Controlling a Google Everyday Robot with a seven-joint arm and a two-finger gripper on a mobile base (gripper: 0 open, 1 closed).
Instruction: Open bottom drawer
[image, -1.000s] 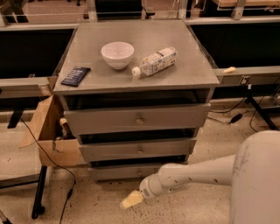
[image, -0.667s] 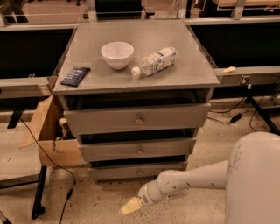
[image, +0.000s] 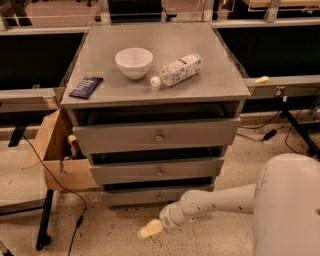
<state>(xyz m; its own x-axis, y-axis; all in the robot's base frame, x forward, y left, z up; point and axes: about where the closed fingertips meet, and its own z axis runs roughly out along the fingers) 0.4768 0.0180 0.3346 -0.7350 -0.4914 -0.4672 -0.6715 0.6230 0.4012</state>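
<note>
The robot's gripper needs to next move to the bottom drawer's top edge (image: 160, 190), just above that drawer's brass knob, and close there.
The grey cabinet (image: 150, 90) has three drawers stacked down its front. The bottom drawer (image: 135, 196) is the lowest and narrowest front, with a small brass knob (image: 159, 196) at its centre. Its front sits in line with the cabinet, a dark gap above it. My gripper (image: 149, 229) hangs low over the floor, just below and slightly left of that knob, apart from the drawer. The white arm (image: 215, 205) reaches in from the lower right.
On the cabinet top lie a white bowl (image: 133, 62), a tipped plastic bottle (image: 177, 71) and a dark packet (image: 86, 86). A cardboard box (image: 56, 152) stands at the cabinet's left. Cables (image: 55, 180) and a black stand leg (image: 44, 225) cross the floor on the left.
The gripper has hardly moved over the floor, staying below the bottom drawer. The drawers have not moved.
</note>
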